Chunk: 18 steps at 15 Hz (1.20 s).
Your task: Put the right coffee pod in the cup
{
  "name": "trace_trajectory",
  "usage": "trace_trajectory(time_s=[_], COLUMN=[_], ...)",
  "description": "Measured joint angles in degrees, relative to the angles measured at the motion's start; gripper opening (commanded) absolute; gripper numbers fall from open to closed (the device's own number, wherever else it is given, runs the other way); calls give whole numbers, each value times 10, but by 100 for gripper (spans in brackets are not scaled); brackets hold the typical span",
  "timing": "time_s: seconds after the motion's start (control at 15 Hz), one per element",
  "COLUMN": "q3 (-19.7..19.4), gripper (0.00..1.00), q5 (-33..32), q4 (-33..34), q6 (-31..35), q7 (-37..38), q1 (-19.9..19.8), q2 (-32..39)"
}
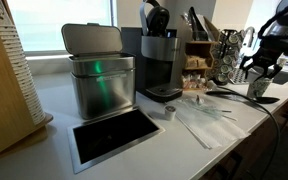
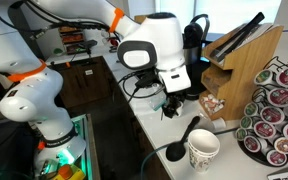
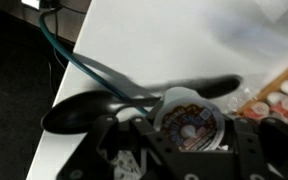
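Next, my gripper needs to let go of the coffee pod just above the pale patterned cup (image 1: 257, 89) by the black spoon, so that the pod drops inside.
In the wrist view my gripper (image 3: 190, 140) is shut on a coffee pod (image 3: 187, 120) with a white rim and a printed round lid, one finger on each side. In an exterior view my gripper (image 2: 171, 108) hangs over the white counter, up and to the left of the pale patterned cup (image 2: 202, 150), which stands upright near the counter's front edge. In an exterior view my gripper (image 1: 256, 74) is at the far right, just above the cup (image 1: 258, 89). Another small white pod (image 1: 169, 113) stands in front of the coffee machine. The cup is at the bottom of the wrist view.
A black spoon lies on the counter below the gripper, next to the cup. A pod carousel (image 2: 279, 115) and a wooden organizer (image 2: 246, 60) stand beside it. The black coffee machine (image 1: 162, 62) and a metal bin (image 1: 99, 75) are further along.
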Motion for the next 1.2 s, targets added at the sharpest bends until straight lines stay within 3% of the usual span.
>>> trace_trajectory(time_s=[0.2, 0.4, 0.8, 1.2], q3=[-20, -36, -66, -76], gripper=[10, 10, 10, 10], q5=[38, 69, 121, 122], q4=[44, 98, 206, 278], q6=[-46, -89, -184, -220], q7=[-2, 11, 55, 123], q1=[-23, -42, -57, -64], q2=[-48, -50, 43, 141])
